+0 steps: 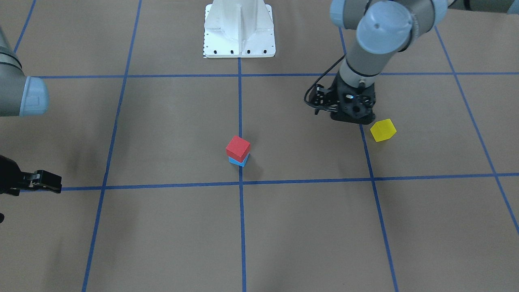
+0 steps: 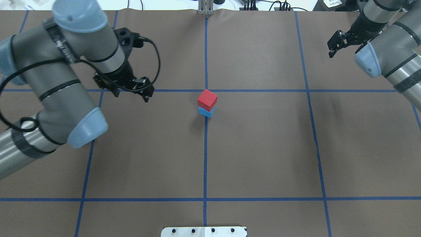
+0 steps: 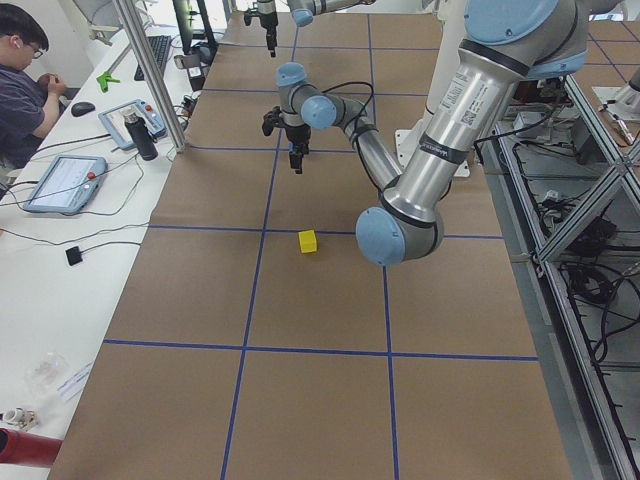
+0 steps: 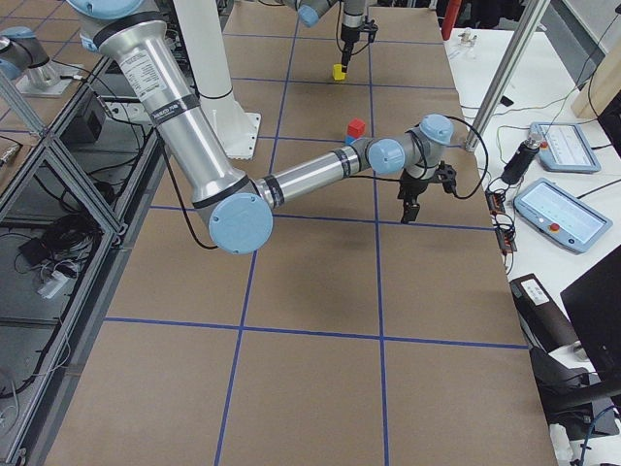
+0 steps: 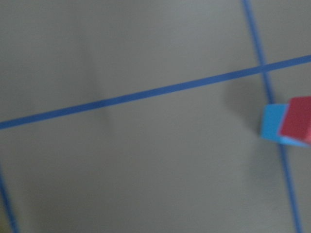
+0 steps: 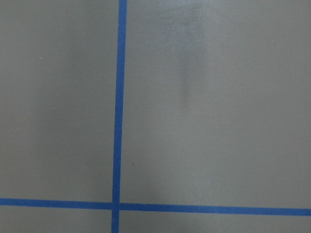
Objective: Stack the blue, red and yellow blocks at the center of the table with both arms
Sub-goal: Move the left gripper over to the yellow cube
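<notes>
My left gripper is to close on the opposite sides of the yellow block [image 1: 383, 130], since the red block is already sitting on the blue block.
A red block [image 1: 238, 147] sits on a blue block [image 1: 239, 161] at the table's centre, where two blue tape lines cross. The stack also shows in the overhead view, red [image 2: 207, 99] on blue [image 2: 206, 112], and at the right edge of the blurred left wrist view [image 5: 297, 121]. A yellow block [image 1: 383, 130] lies alone on the table. My left gripper [image 1: 352, 114] hangs just beside it, above the table, open and empty. In the overhead view my left arm hides the yellow block. My right gripper [image 2: 334, 46] is open and empty, far off to the side.
The white robot base plate [image 1: 239, 32] stands at the robot's edge of the table. Blue tape lines grid the brown table. An operator [image 3: 25, 100] sits at a side desk with tablets [image 3: 65, 182].
</notes>
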Robot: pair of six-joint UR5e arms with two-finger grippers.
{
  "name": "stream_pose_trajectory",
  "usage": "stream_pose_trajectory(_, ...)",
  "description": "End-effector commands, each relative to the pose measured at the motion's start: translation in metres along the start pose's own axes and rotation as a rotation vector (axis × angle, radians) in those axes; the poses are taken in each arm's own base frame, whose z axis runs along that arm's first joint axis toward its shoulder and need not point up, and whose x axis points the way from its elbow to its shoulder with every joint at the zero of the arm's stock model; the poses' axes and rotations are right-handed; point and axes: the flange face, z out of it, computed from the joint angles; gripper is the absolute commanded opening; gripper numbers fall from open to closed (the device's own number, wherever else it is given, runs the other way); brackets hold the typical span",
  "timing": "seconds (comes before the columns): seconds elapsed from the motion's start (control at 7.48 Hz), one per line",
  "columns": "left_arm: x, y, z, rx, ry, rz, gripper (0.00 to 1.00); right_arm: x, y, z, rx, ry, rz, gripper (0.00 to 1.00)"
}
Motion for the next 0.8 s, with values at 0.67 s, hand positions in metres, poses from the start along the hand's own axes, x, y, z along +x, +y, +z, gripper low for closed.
stream_pose_trajectory(0.67,-0.122,0.026,0.099,0.071,-0.029,-0.396,1.0,0.005,0.005,0.006,-0.002,0.015,0.002,1.0)
